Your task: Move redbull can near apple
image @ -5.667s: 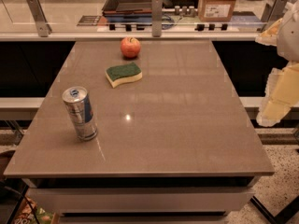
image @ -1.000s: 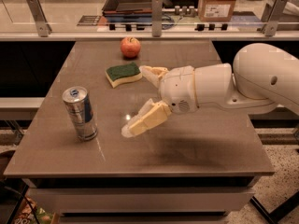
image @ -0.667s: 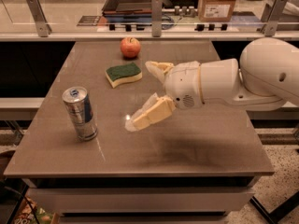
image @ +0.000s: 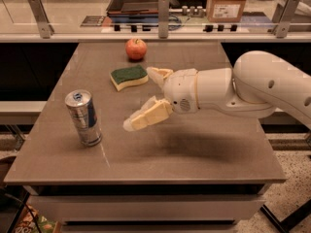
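The lower half of the redbull can [image: 88, 127] is next for my gripper, which should go and close there, leaving the can's top above its fingers.
The redbull can [image: 84, 118] stands upright near the table's front left, silver with blue panels. The red apple [image: 136, 48] sits at the far middle of the table. My gripper [image: 140, 98] hovers above the table's middle, to the right of the can and apart from it, with nothing between its fingers. Its two cream fingers are spread wide: one fingertip [image: 130, 125] points toward the can, the other [image: 151, 72] lies near the sponge. The white arm [image: 257, 89] reaches in from the right.
A green and yellow sponge [image: 129, 76] lies between the apple and my gripper. The brown table [image: 194, 154] has a rail with metal posts [image: 164, 8] behind it, and a cardboard box [image: 228, 1] and a tray [image: 138, 1] beyond.
The arm came in from the right edge and reached over the table's middle. In the last second the gripper shifted slightly; the can, sponge and apple have not moved.
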`<state>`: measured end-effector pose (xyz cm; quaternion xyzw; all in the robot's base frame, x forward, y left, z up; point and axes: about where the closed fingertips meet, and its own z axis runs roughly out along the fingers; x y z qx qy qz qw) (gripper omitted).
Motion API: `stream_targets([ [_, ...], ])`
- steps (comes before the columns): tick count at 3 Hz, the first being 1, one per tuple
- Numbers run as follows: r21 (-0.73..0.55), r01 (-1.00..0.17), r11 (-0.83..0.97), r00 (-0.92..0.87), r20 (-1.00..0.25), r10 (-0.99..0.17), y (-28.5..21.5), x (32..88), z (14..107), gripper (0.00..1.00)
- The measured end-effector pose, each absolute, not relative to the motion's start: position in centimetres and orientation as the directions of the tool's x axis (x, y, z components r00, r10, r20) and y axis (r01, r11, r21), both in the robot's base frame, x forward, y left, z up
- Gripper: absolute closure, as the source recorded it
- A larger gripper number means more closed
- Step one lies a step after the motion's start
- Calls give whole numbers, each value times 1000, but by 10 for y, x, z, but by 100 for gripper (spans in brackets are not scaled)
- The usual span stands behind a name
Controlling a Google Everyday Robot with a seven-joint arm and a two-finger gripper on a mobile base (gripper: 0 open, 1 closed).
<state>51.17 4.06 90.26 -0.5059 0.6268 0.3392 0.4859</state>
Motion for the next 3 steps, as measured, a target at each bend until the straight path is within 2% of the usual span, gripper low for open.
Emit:
stream_targets([
  [3,-45,-991,123,16,-973,-231,107,490,873,0],
])
